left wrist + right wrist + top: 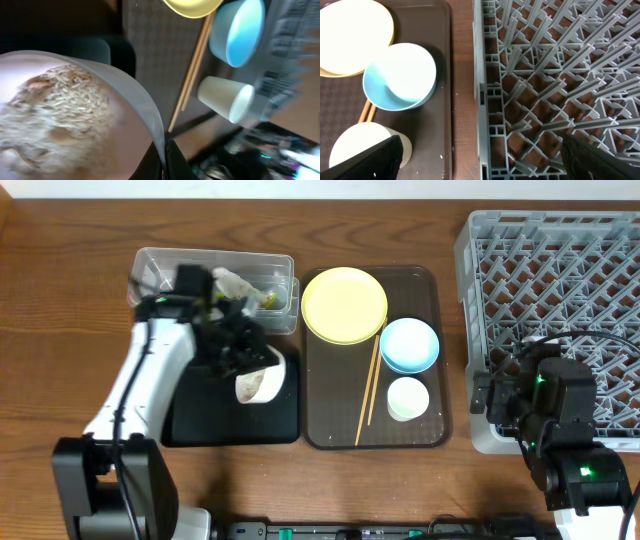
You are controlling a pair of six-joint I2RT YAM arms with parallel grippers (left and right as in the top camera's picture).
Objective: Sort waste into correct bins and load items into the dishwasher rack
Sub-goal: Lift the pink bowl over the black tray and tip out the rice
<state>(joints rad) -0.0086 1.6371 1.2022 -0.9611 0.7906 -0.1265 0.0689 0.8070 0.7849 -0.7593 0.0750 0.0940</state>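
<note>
Next, my left gripper sets the pink bowl, now tilted over the black tray, down on the brown tray (335, 377) (156, 70) between the black tray and the chopsticks.
My left gripper (243, 358) is shut on the rim of the pink bowl (260, 380) and holds it tilted over the black tray (195, 425). In the left wrist view, the fingers (164, 161) pinch the bowl wall (140, 107), and the rice-like leftovers (55, 115) are still inside. The clear tub (165, 262) holds the green-and-orange wrapper (266, 298). The yellow plate (344, 304), blue bowl (410, 345), cup (408, 398) and chopsticks (370, 385) lie on the brown tray. My right gripper (480, 155) is open and empty over the left edge of the grey rack (550, 280).
The brown serving tray (435, 425) sits between the black tray and the rack. In the right wrist view, the rack's left wall (487, 95) stands close beside the brown tray (445, 60), blue bowl (400, 75) and cup (355, 142).
</note>
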